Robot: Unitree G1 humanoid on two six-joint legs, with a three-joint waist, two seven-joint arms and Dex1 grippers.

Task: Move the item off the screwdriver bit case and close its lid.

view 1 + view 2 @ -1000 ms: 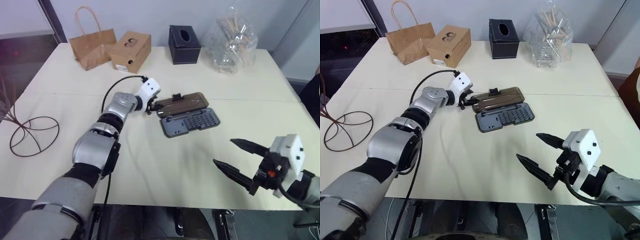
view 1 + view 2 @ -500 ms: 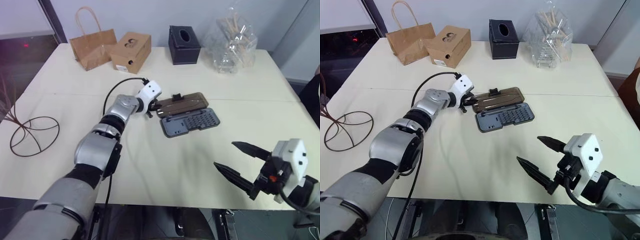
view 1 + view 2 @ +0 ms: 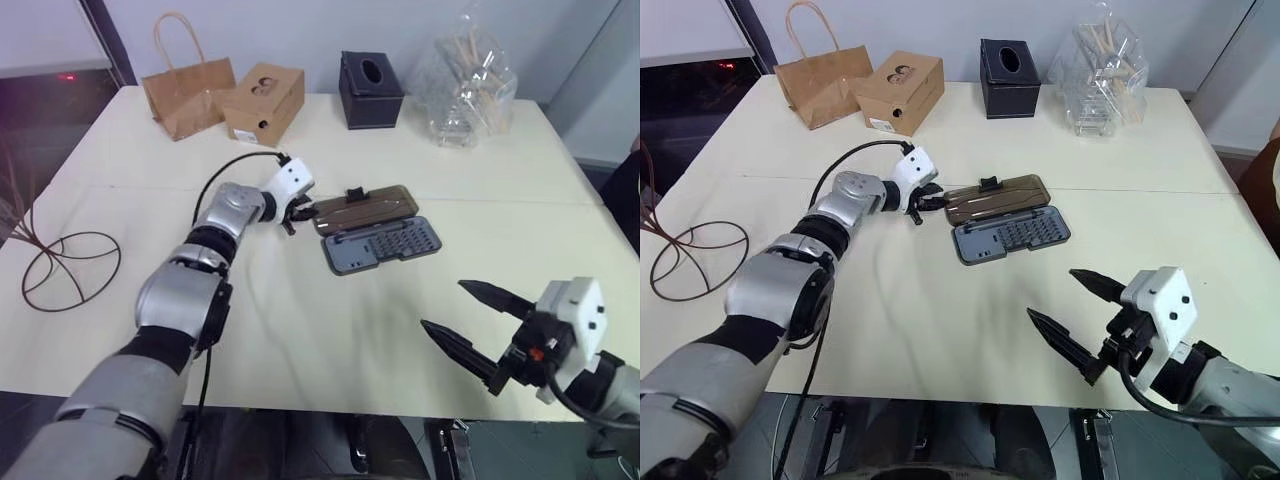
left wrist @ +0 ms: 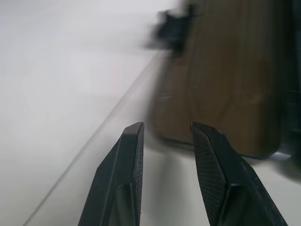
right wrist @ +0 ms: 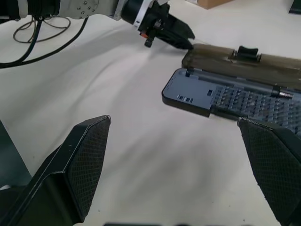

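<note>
My left gripper has its fingers at the lid's short end, so next I should pull the open case point(image 3: 334, 201) closer from there and turn it straight.
The screwdriver bit case point(image 3: 385, 245) lies open at the table's middle, its grey-blue tray showing rows of bits. Its smoky-brown lid point(image 3: 365, 208) lies flat behind the tray, with a black latch tab at the far edge. My left gripper point(image 3: 298, 210) is at the lid's left end, open, with a narrow gap and nothing between the fingers point(image 4: 134, 141). The item point(image 3: 70, 270), a dark wire frame, sits on the table's far left edge, well away from the case. My right gripper point(image 3: 465, 320) hovers wide open near the front right edge, holding nothing.
Along the back of the table stand a brown paper bag point(image 3: 185, 95), a cardboard box point(image 3: 263, 103), a black tissue box point(image 3: 370, 88) and a clear plastic container point(image 3: 462, 95). A black cable loops over my left wrist.
The left gripper's fingers have parted a little at the lid's left end. The lid still lies flat. The right gripper has stayed where it was.
</note>
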